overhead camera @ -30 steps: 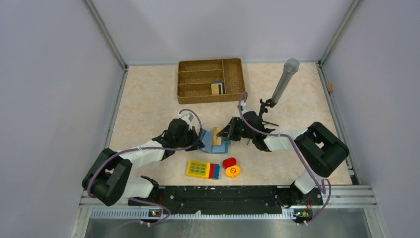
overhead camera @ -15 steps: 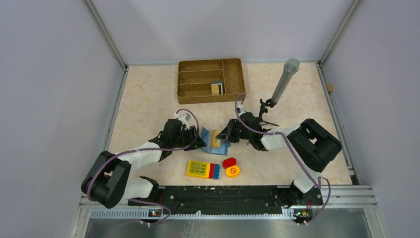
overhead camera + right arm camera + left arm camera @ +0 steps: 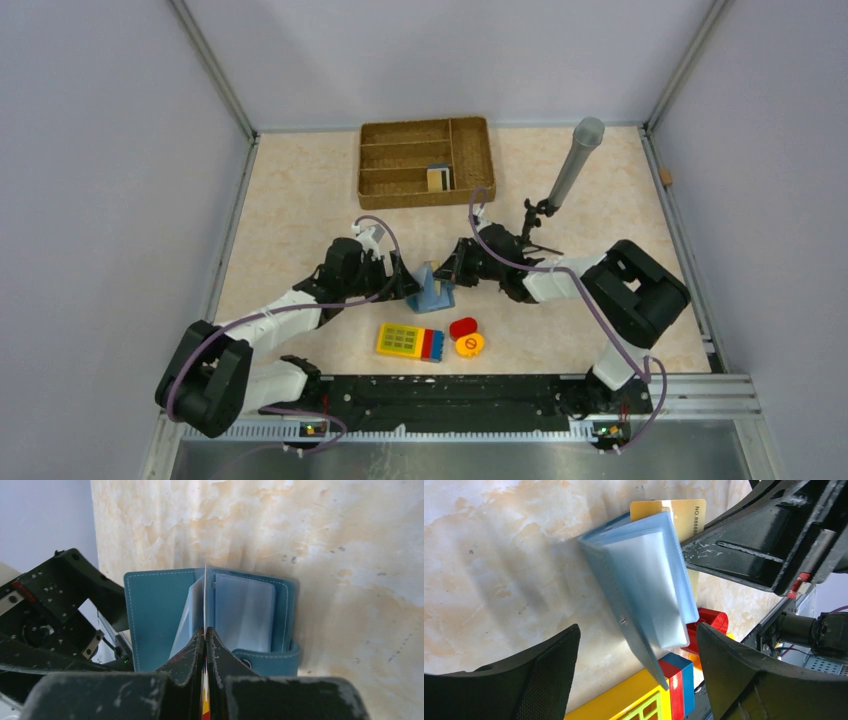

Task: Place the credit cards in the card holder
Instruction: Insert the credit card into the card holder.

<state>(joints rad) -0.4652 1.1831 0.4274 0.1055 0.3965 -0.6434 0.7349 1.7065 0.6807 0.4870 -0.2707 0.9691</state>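
Observation:
Next, I pinch the card holder's near edge (image 3: pixel 643 651) with my left gripper and spread the card holder flat first, because its pale blue leaves stand half folded beside the credit card.
The teal-blue card holder (image 3: pixel 432 291) stands half open on the table between both grippers. In the left wrist view its pale blue pockets (image 3: pixel 644 590) fan out, and a tan-yellow credit card (image 3: pixel 674 516) sticks out behind them. My left gripper (image 3: pixel 636 630) is open, its fingers either side of the holder's near corner without touching it. My right gripper (image 3: pixel 206 632) is shut on the credit card (image 3: pixel 205 592), seen edge-on, which reaches in between the pocket leaves of the holder (image 3: pixel 155 612). More credit cards (image 3: pixel 438 178) lie in the wicker tray.
The brown wicker tray (image 3: pixel 400 160) sits at the back. A yellow keypad block (image 3: pixel 408 342) with a red and blue end, a red piece (image 3: pixel 463 326) and an orange disc (image 3: pixel 469 345) lie just in front of the holder. A grey cylinder (image 3: pixel 575 160) stands on a stand at the back right.
My left gripper has opened, let go of the holder's flap and risen a little. The holder has folded up from flat to half open. The right gripper stays shut on the card.

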